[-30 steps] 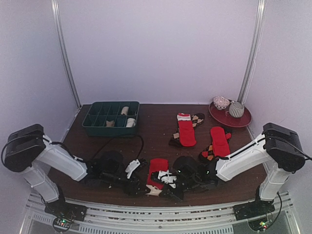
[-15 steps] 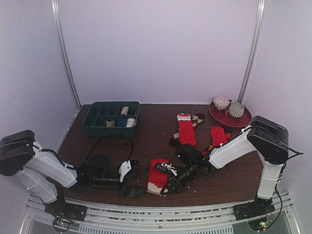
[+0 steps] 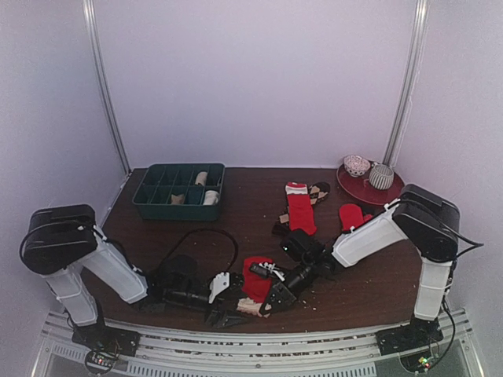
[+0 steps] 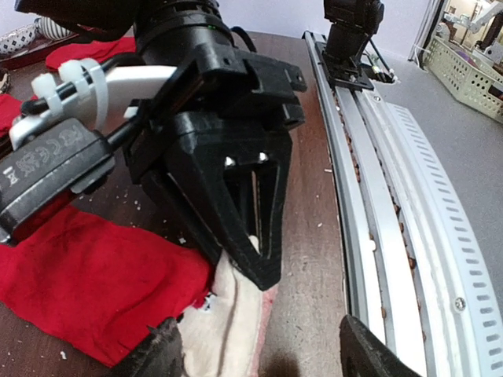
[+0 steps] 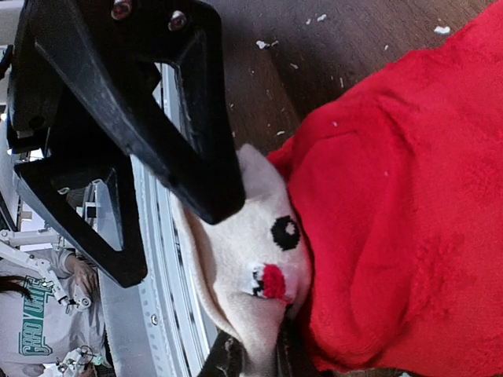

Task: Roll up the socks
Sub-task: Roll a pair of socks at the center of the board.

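The cream end sits off-centre in my open left gripper, so it should move nearer my right gripper's fingertips and pinch the bunched fold [image 4: 237, 286] there.
A red sock [image 3: 256, 281] with a cream end lies near the table's front edge. My right gripper [image 3: 274, 297] is shut on that cream end [image 5: 253, 236], which bunches between its fingertips [image 5: 263, 359]. My left gripper [image 3: 225, 313] comes in from the left and stands open [image 4: 263, 351]. The cream end [image 4: 229, 323] lies by its left finger, and the right gripper's black fingers [image 4: 236, 196] hang just above it. Farther back lie two more red socks [image 3: 300, 209] [image 3: 351, 215] and a brown diamond-patterned sock [image 3: 319, 190].
A dark green compartment tray [image 3: 179, 190] with rolled items stands at the back left. A red plate [image 3: 372, 188] with two bowls sits at the back right. The metal rail [image 4: 393, 204] runs along the table's front edge, close to both grippers. Crumbs dot the wood.
My left gripper drew back to the left, then moved right up to the sock's cream end. The right arm's elbow swung back while its gripper stayed on the sock.
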Available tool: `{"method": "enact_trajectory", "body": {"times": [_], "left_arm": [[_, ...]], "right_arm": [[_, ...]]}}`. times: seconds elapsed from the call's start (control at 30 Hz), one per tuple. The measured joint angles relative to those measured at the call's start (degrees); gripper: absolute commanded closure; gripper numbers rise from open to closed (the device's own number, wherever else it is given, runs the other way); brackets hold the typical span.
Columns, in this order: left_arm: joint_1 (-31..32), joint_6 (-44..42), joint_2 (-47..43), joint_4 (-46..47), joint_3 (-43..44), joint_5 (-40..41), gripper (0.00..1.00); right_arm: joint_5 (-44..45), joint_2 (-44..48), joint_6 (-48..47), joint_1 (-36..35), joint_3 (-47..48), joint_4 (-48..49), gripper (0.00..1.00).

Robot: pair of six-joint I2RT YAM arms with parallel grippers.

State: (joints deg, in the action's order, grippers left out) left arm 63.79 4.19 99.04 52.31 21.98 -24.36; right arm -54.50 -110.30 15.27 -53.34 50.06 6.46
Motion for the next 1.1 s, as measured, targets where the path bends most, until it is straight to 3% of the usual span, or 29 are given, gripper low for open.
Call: {"method": "enact_trajectory", "body": {"times": [0.27, 0.47, 0.67, 0.7, 0.77, 0.87, 0.9, 0.93, 0.97, 1.1], "left_arm": [[0.4, 1.9, 2.7, -0.7, 0.4, 4.0, 0.39], [0.4, 3.7, 3.3, -2.3, 0.4, 8.3, 0.77], [0.5, 4.2, 3.6, -2.0, 0.6, 7.5, 0.77], [0.5, 4.2, 3.6, -2.1, 0.6, 7.3, 0.79], [0.4, 4.2, 3.6, -2.3, 0.8, 7.1, 0.97], [0.4, 4.3, 3.9, -2.5, 1.2, 6.6, 1.00], [0.4, 4.3, 4.1, -2.4, 1.4, 6.5, 0.89], [0.4, 4.4, 4.3, -2.4, 1.7, 6.3, 0.49], [0.4, 4.7, 4.5, -2.4, 1.8, 6.1, 0.29], [0.5, 4.8, 4.3, -0.5, 0.6, 5.5, 0.06]], "right_arm": [[-0.5, -0.2, -0.3, 0.1, 0.2, -0.3, 0.92], [-0.5, -0.2, -0.3, 0.1, 0.2, -0.3, 0.92], [-0.8, -0.4, -0.3, 0.3, 0.3, -0.6, 0.92], [-0.9, -0.4, -0.3, 0.3, 0.3, -0.7, 0.92], [-1.0, -0.5, -0.3, 0.3, 0.4, -0.8, 0.91], [-1.1, -0.5, -0.1, 0.4, 0.7, -1.6, 0.91], [-1.2, -0.5, 0.0, 0.5, 0.9, -1.9, 0.90], [-1.2, -0.5, 0.0, 0.5, 1.1, -2.3, 0.91], [-1.3, -0.5, 0.1, 0.5, 1.2, -2.6, 0.90], [-1.2, -0.5, 0.1, 0.6, 1.5, -3.3, 0.91]]}}
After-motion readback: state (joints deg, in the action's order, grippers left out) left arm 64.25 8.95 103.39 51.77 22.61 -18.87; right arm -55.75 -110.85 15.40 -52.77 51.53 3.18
